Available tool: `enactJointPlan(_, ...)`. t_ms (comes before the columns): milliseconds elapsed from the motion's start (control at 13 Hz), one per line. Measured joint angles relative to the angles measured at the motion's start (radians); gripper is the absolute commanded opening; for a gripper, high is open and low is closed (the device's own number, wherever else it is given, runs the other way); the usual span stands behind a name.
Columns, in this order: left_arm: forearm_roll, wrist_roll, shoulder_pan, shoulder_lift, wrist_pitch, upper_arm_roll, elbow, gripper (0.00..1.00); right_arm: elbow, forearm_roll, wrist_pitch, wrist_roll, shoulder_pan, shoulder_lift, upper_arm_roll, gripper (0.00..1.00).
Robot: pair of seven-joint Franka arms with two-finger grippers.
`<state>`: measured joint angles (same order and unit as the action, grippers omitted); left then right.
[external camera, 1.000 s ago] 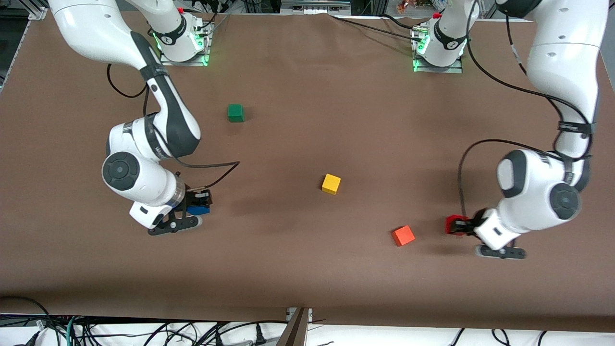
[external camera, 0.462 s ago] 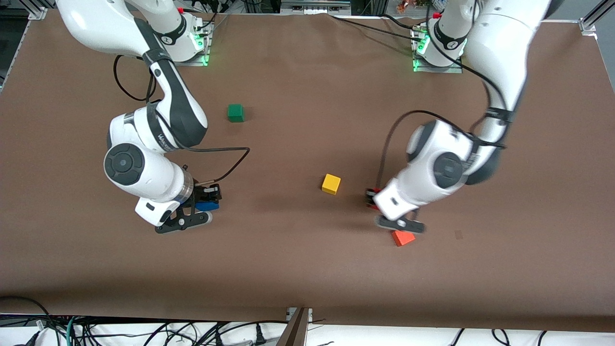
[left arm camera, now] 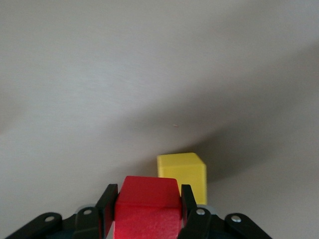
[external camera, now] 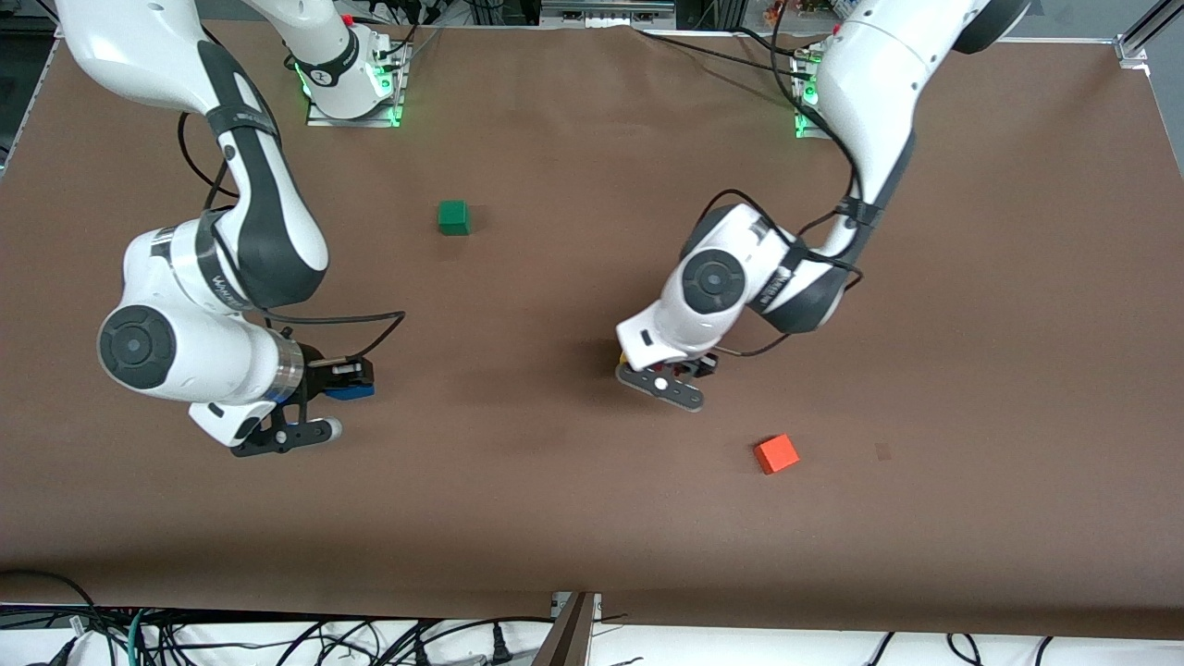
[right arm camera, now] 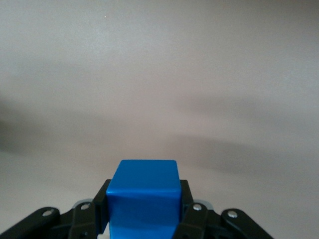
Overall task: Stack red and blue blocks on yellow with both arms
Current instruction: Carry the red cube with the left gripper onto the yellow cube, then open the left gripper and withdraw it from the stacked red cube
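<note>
The red block, now in the air at the table's middle, will be set down by my left gripper on top of the yellow cube (external camera: 643, 348) (left arm camera: 180, 167).
My left gripper (external camera: 686, 372) is shut on the red block (left arm camera: 148, 214) and holds it in the air at the middle of the table. The yellow cube (left arm camera: 182, 174) stands on the table just past the red block and a little higher in the left wrist view. In the front view my left hand covers almost all of it. My right gripper (external camera: 344, 381) is shut on the blue block (external camera: 350, 392) and holds it above the table toward the right arm's end. The blue block fills the jaws in the right wrist view (right arm camera: 143, 199).
A green cube (external camera: 453, 217) sits nearer the robots' bases, between the arms. An orange-red cube (external camera: 776, 453) lies nearer the front camera than my left gripper. The brown table (external camera: 573, 518) is bare around the yellow cube.
My left arm has swung in from the left arm's end of the table with the red block to the yellow cube. My right arm has drifted toward its own end with the blue block.
</note>
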<state>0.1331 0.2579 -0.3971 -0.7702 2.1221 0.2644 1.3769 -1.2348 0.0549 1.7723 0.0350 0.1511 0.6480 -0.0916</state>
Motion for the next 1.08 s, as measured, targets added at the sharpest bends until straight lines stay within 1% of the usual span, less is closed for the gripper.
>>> enactJointPlan(231,0.003,0.000,-0.024,-0.038,0.000,-0.008,-0.031,0.00,0.000,0.000,-0.001,0.001,0.015,0.000,-0.005,0.46)
enactJointPlan(769,0.003,-0.001,-0.054,-0.049,0.000,-0.009,-0.050,0.00,0.000,0.000,-0.001,0.001,0.017,0.000,-0.005,0.46)
enactJointPlan(846,0.004,-0.001,-0.058,-0.049,-0.001,-0.014,-0.051,0.07,0.000,0.000,-0.001,0.001,0.017,0.000,-0.005,0.46)
enactJointPlan(923,0.004,0.000,-0.059,-0.049,-0.001,-0.018,-0.052,0.99,0.000,0.000,-0.001,0.001,0.017,0.000,-0.005,0.46)
enactJointPlan(1077,0.004,0.000,-0.061,-0.051,-0.001,-0.033,-0.056,1.00,0.000,0.000,-0.001,0.001,0.017,0.000,-0.005,0.46)
